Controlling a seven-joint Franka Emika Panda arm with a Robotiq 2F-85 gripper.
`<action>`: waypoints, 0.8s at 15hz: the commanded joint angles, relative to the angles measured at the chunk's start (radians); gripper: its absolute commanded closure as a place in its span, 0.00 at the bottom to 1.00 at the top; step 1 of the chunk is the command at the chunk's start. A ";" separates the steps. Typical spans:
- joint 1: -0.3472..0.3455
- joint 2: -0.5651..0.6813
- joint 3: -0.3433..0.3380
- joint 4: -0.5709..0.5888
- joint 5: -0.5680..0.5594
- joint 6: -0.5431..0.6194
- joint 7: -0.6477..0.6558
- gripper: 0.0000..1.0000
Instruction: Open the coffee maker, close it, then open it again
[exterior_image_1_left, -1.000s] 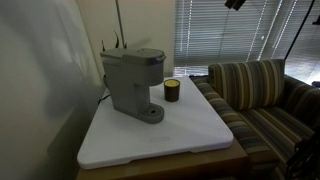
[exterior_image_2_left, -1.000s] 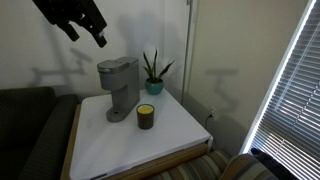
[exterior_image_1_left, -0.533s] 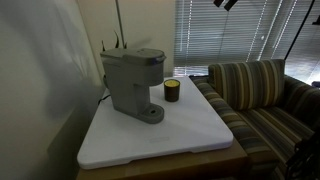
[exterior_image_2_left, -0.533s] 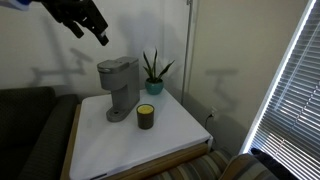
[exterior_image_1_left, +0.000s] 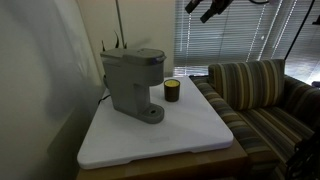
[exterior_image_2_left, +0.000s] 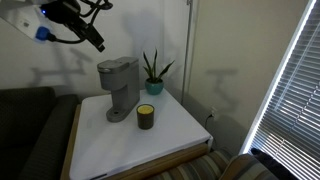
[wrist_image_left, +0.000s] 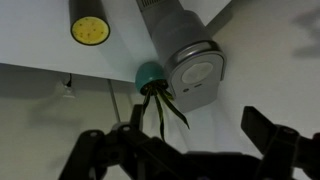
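Observation:
The coffee maker's lid lifts from its front. So my gripper should next go to the front edge of the coffee maker's lid (exterior_image_1_left: 163, 57) (wrist_image_left: 192, 49) and close there.
The grey coffee maker (exterior_image_1_left: 130, 83) stands upright on the white table (exterior_image_1_left: 190, 140) with its top lid down. It also shows in an exterior view (exterior_image_2_left: 118, 88) and from above in the wrist view (wrist_image_left: 194, 73). My gripper (exterior_image_2_left: 96, 40) hangs high in the air, well above the machine and touching nothing; it also shows in an exterior view (exterior_image_1_left: 208, 9). In the wrist view my gripper (wrist_image_left: 190, 150) has its dark fingers spread wide with nothing between them.
A small dark cup with a yellowish inside (exterior_image_1_left: 172, 90) (exterior_image_2_left: 146, 116) (wrist_image_left: 88, 30) stands beside the machine's base. A potted plant in a teal pot (exterior_image_2_left: 154, 78) (wrist_image_left: 150, 76) stands behind it. A striped couch (exterior_image_1_left: 265, 95) borders the table. Window blinds (exterior_image_2_left: 295, 90) hang nearby.
My arm has swung high above the table, and the gripper has shifted sideways towards the space over the coffee maker. The coffee maker, cup and plant have not moved.

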 joint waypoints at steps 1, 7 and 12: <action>0.176 0.022 -0.138 0.053 0.277 0.022 -0.086 0.00; 0.165 0.009 -0.118 0.039 0.258 0.011 -0.072 0.00; 0.166 0.109 -0.136 0.056 0.328 -0.019 0.090 0.00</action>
